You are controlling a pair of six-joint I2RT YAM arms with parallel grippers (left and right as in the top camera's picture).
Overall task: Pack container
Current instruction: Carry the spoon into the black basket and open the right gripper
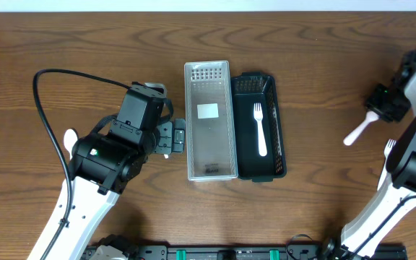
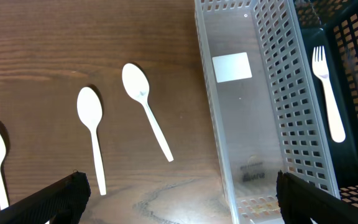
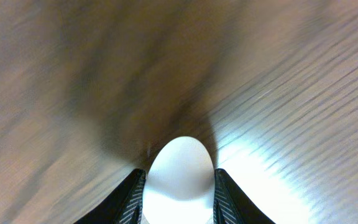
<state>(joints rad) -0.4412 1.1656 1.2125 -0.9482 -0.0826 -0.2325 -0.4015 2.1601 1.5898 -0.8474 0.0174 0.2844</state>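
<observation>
Next, my right gripper lets go of the white spoon inside the black container [image 1: 252, 147], between its fork and the clear container.
A clear perforated container [image 1: 209, 162] stands mid-table, with a black perforated container [image 1: 273, 108] against its right side. A white fork [image 1: 259, 128] lies in the black one and also shows in the left wrist view [image 2: 328, 93]. The clear container [image 2: 253, 124] holds only a white label. My left gripper [image 2: 179, 199] is open and empty, above the table beside the clear container's left wall [image 1: 173, 137]. Three white spoons [image 2: 145, 106] lie on the wood left of it. My right gripper [image 1: 381, 105] at the far right is shut on a white spoon [image 3: 179, 171], which sticks out towards the lower left [image 1: 356, 131].
Another white fork [image 1: 390, 148] lies on the table by the right arm. One spoon [image 1: 69, 137] shows left of the left arm, which hides the other two. A black cable [image 1: 45, 115] loops over the left of the table.
</observation>
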